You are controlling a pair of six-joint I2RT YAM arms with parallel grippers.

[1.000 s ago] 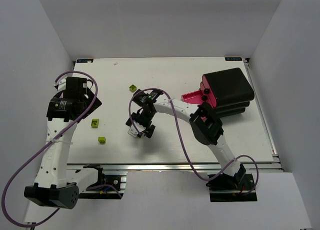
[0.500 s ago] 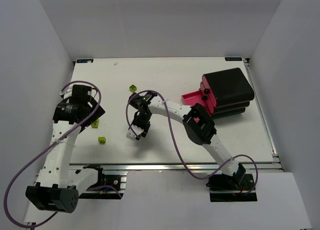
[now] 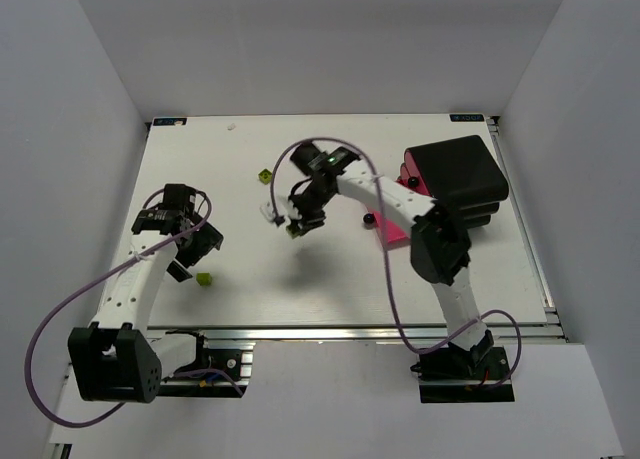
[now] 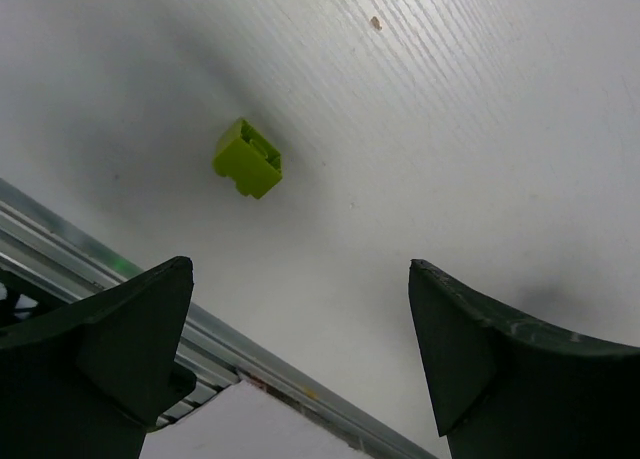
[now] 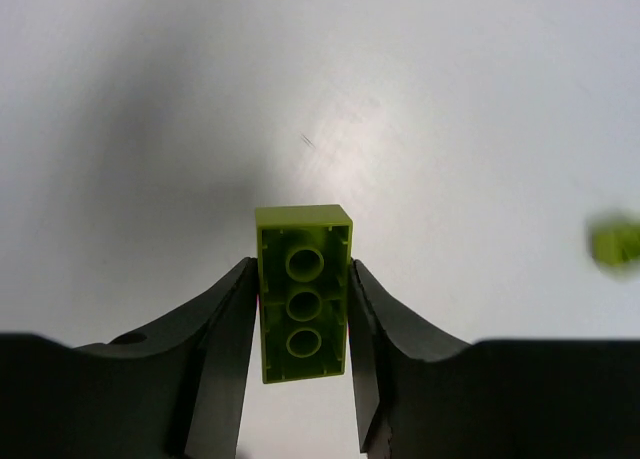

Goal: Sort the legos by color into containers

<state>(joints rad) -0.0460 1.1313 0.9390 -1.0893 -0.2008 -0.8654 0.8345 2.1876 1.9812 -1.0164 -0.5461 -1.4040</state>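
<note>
The sides of the small lime lego (image 3: 204,279) (image 4: 247,161) nearest the table's metal rail are next, and my left gripper needs to go there and close.
My right gripper (image 3: 293,222) is shut on an oblong lime-green lego (image 5: 303,294) and holds it above the middle of the table, underside toward the wrist camera. My left gripper (image 3: 190,247) is open and empty (image 4: 300,269), above the table's near left. A small lime lego (image 3: 204,279) lies just on its near side and shows in the left wrist view (image 4: 247,159). Another lime lego (image 3: 265,176) lies farther back. The black cabinet (image 3: 455,179) stands at the right, with a magenta drawer (image 3: 395,237) pulled out, mostly hidden under my right arm.
A black knob (image 3: 368,220) shows beside the right arm. The metal rail of the table's near edge (image 4: 120,269) runs close under the left gripper. A blurred lime lego (image 5: 615,244) lies at the right wrist view's edge. White walls enclose the table.
My right gripper has risen and moved back and to the right with the lime lego in it. My left gripper has swung nearer and to the right, over the spot where one lime lego lay.
</note>
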